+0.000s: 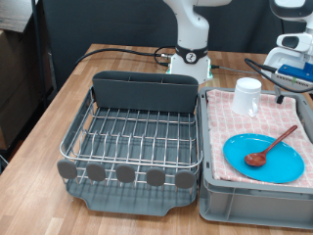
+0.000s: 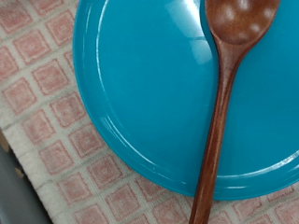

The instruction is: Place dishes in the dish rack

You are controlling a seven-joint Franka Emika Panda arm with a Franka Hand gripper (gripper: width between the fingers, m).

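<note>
The brown wooden spoon lies across the light-blue plate, with its handle reaching over the rim. Next, I move my gripper to it and close on the spoon's handle (image 1: 283,138) (image 2: 209,168).
The light-blue plate (image 1: 262,158) lies flat on the pink checked cloth (image 1: 227,137) in the grey crate. The brown wooden spoon (image 1: 272,146) rests across it, bowl on the plate. The white mug (image 1: 247,96) stands upside down on the cloth behind the plate. The silver wire dish rack (image 1: 137,132) on its dark tray holds no dishes. My gripper (image 1: 282,76) hangs above the crate's far right corner, apart from the mug. The wrist view shows the plate (image 2: 159,84), the spoon (image 2: 224,103), the cloth and the crate's grey edge (image 2: 47,121); no fingers show there.
The rack's tall dark caddy (image 1: 144,91) stands along its far side, and round grey discs (image 1: 125,173) line its near edge. The grey crate (image 1: 254,201) sits against the rack at the exterior view's right. The robot base (image 1: 190,59) and a black cable (image 1: 117,51) lie behind.
</note>
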